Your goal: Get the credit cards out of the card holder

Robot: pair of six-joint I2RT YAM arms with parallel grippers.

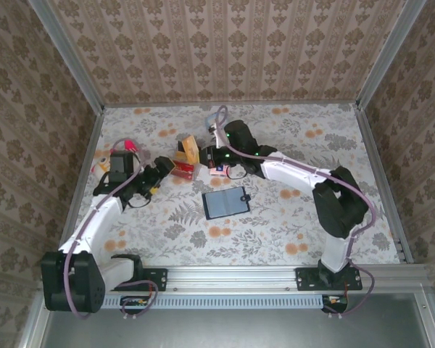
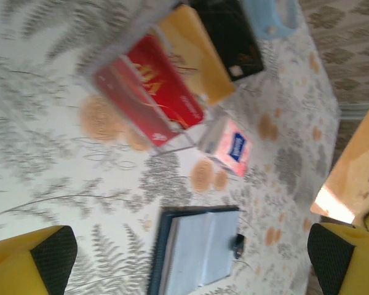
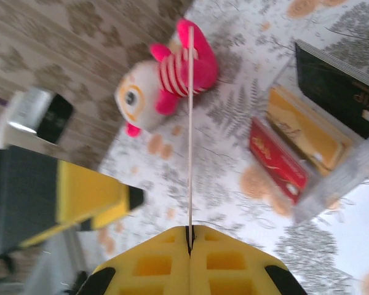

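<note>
Next, my right gripper releases the thin credit card so that it is left against the orange card in the clear stand [image 1: 185,158] [image 3: 309,129]. The thin card is now still held in the air, higher than the card holder.
The card holder [image 1: 226,202] lies open and flat mid-table, navy outside, grey-blue inside [image 2: 200,252], snap tab on its right edge. My left gripper [image 2: 192,255] hovers near it, open wide, with nothing between its fingers [image 2: 52,255]. In the top view the left gripper [image 1: 159,175] is left of the holder. An orange-tan credit card [image 2: 357,175] shows beside its right finger. My right gripper [image 3: 189,230] is shut on a thin credit card [image 3: 189,123], seen edge-on. It sits behind the holder [image 1: 216,158]. A pink-and-white box [image 2: 230,147] lies on the table.
A clear stand [image 1: 185,158] behind the holder carries a red card [image 2: 150,92], an orange card [image 2: 197,52] and a black card [image 2: 230,37]. A pink-and-white plush toy [image 3: 166,80] sits at the left by the left arm. Metal rails edge the table.
</note>
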